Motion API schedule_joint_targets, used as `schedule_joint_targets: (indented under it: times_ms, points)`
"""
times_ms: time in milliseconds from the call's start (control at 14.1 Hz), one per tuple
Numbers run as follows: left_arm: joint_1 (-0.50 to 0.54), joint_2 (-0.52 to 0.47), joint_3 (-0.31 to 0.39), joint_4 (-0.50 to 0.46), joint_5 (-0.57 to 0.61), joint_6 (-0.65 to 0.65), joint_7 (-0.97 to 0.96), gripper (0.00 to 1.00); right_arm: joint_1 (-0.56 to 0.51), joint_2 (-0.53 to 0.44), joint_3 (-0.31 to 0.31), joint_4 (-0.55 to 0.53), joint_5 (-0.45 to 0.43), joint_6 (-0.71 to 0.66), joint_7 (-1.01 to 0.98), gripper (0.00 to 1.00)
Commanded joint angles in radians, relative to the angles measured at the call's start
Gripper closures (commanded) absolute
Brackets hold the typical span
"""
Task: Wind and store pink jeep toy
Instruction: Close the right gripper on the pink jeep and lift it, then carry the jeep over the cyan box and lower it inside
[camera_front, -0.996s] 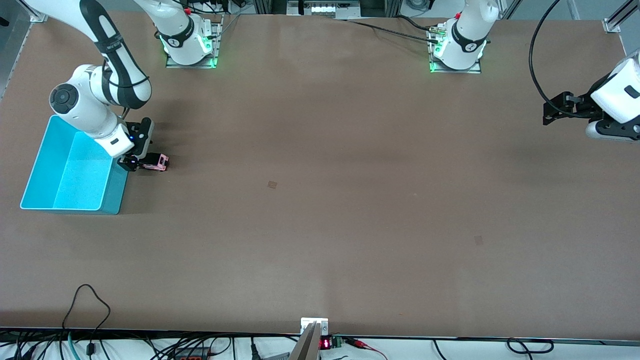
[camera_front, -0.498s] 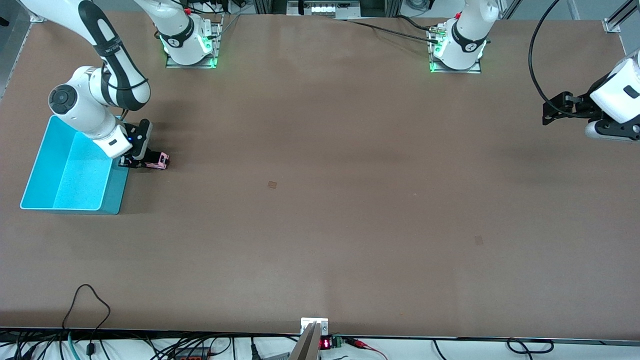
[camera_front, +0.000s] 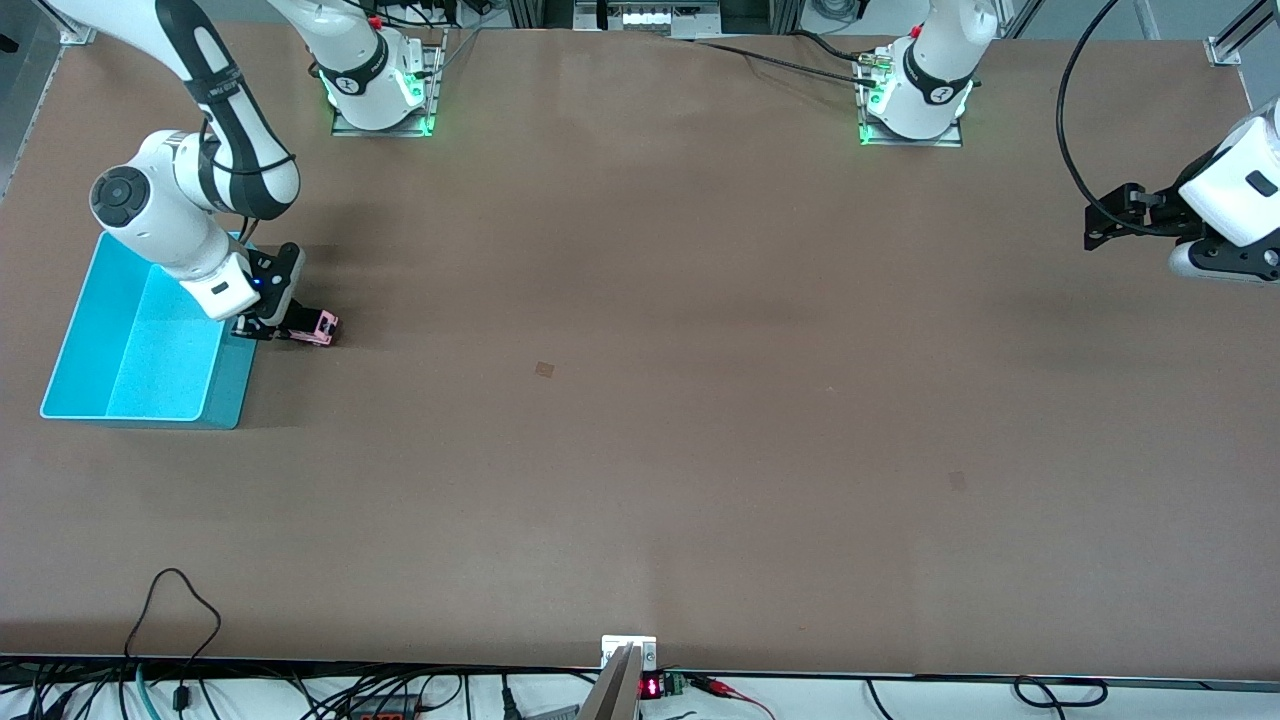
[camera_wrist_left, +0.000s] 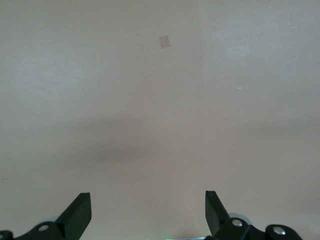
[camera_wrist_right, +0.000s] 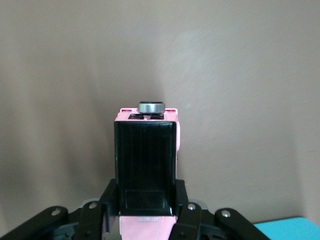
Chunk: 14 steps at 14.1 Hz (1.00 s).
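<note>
My right gripper is going to set the pink jeep toy down inside the cyan bin (camera_front: 190, 320), close to the side of the bin that faces the middle of the table.
The pink jeep toy (camera_front: 318, 326) has a black rear roof panel and is held up above the table beside the cyan bin (camera_front: 228, 385). My right gripper (camera_front: 266, 327) is shut on the jeep's sides, toward its hood. In the right wrist view the jeep's rear end (camera_wrist_right: 146, 150) points away between the fingers (camera_wrist_right: 181, 200), with a silver spare wheel on it, and my right gripper (camera_wrist_right: 145, 199) clamps its sides. A corner of the cyan bin (camera_wrist_right: 285, 230) shows there too. My left gripper (camera_front: 1097, 225) waits open and empty over the left arm's end of the table; it also shows in the left wrist view (camera_wrist_left: 148, 206).
The cyan bin holds nothing that I can see. A small square mark (camera_front: 544, 369) lies mid-table and another (camera_front: 957, 481) toward the left arm's end; one mark (camera_wrist_left: 164, 42) shows in the left wrist view. Cables run along the front edge.
The right arm's wrist has shifted slightly toward the bin while the jeep stays almost in place in its grip. The left arm has barely moved.
</note>
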Motion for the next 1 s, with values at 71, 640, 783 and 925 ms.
schedule_joint_targets:
  times_ms: [71,640,783,925]
  points:
    - [-0.004,0.011,0.003,0.027,-0.012,-0.015,0.012,0.00,0.042,-0.085,0.002,0.085,0.003,-0.153,0.204,1.00]
    - [-0.004,0.011,0.003,0.027,-0.013,-0.015,0.012,0.00,-0.047,-0.200,-0.019,0.132,-0.006,-0.274,0.814,1.00]
    - [-0.004,0.011,0.003,0.027,-0.013,-0.015,0.012,0.00,-0.122,-0.196,-0.018,0.133,-0.006,-0.266,0.841,1.00]
    - [-0.004,0.011,0.003,0.027,-0.013,-0.015,0.012,0.00,-0.179,-0.177,-0.018,0.133,-0.004,-0.247,0.905,1.00]
